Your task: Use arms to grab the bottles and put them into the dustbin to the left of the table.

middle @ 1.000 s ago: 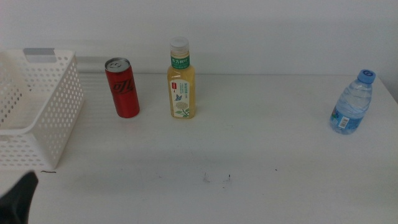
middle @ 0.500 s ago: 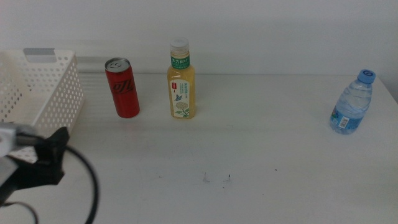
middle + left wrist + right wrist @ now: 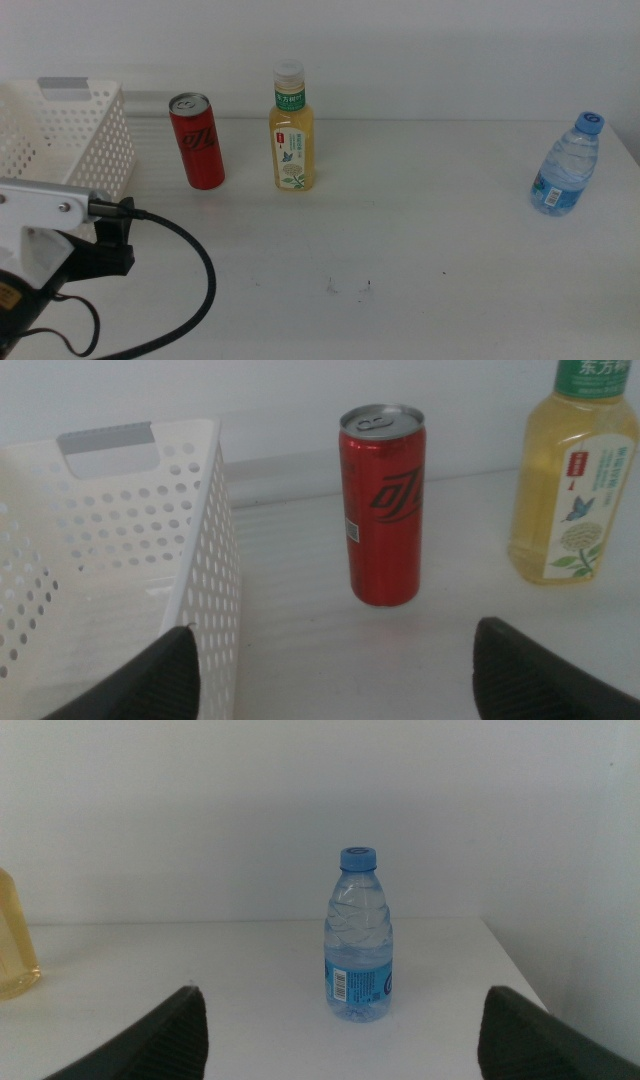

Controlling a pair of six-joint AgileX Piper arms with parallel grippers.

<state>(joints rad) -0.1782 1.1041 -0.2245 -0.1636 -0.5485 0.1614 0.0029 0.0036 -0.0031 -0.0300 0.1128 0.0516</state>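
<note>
Next, my left gripper closes around the middle of the red soda can (image 3: 200, 146) (image 3: 384, 512), which is standing between the white dustbin and the yellow tea bottle.
A red soda can (image 3: 198, 140) and a yellow tea bottle (image 3: 291, 130) stand side by side at the back of the white table (image 3: 420, 240). The small clear water bottle (image 3: 566, 165) stands alone at the far right. The white perforated basket (image 3: 70, 140) sits at the back left. My left arm (image 3: 45, 215), white housing and black cable, shows at the lower left. In the left wrist view, my left gripper (image 3: 338, 635) is open, facing the can (image 3: 382, 505) from a short distance, basket (image 3: 120, 560) beside it. My right gripper (image 3: 342, 995) is open, facing the water bottle (image 3: 357, 935).
The tea bottle (image 3: 578, 480) stands close to the can on the side away from the basket. A white wall runs behind the table. The table's right edge lies just beyond the water bottle. A few dark specks (image 3: 348, 287) mark the tabletop.
My left arm has come up into the middle view from the lower left corner and moved right. The can, bottles and basket have not moved.
</note>
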